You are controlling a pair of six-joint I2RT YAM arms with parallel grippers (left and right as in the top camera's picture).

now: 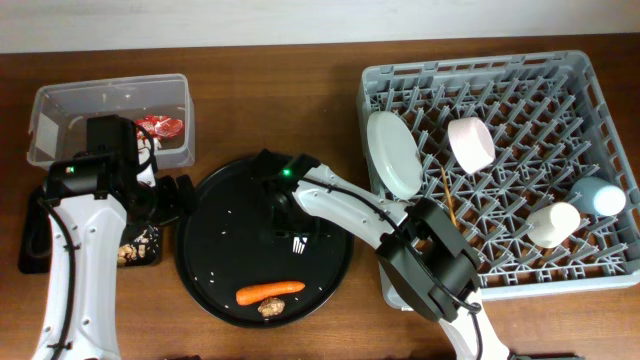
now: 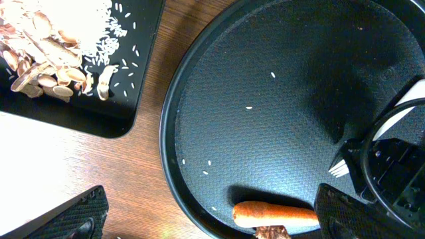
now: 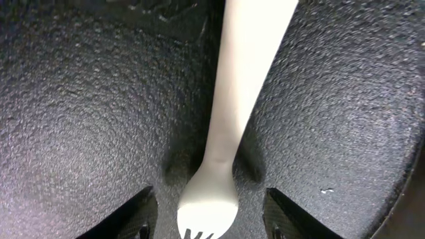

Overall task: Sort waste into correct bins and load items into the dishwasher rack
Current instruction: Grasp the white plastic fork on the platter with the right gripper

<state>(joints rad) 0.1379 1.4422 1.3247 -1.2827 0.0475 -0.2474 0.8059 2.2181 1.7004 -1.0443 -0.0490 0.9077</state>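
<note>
The orange carrot lies on the round black tray, and I will move my left gripper there next and close it on the carrot's thick end (image 1: 247, 295) (image 2: 246, 214).
My right gripper (image 1: 289, 222) (image 3: 209, 216) is open low over the round black tray, its fingers either side of the white fork (image 1: 299, 243) (image 3: 229, 133) without touching it. The fork lies flat on the tray; it also shows in the left wrist view (image 2: 340, 167). My left gripper (image 1: 180, 197) (image 2: 212, 209) is wide open and empty at the tray's left rim. The orange carrot (image 1: 270, 291) (image 2: 275, 214) and the small brown lump (image 1: 270, 309) (image 2: 271, 232) lie at the tray's front. The red wrapper (image 1: 160, 127) sits in the clear tub (image 1: 110, 92). Pale food scraps (image 1: 138, 247) (image 2: 60, 40) lie in the shallow black tray (image 1: 35, 250) (image 2: 99, 119).
The grey dishwasher rack (image 1: 600, 270) on the right holds the white plate (image 1: 393, 152), pink bowl (image 1: 471, 143), light blue cup (image 1: 605, 198), small white cup (image 1: 553, 224) and chopsticks (image 1: 449, 195). The round black tray (image 1: 210, 200) (image 2: 265, 119) (image 3: 99, 99) carries scattered rice grains.
</note>
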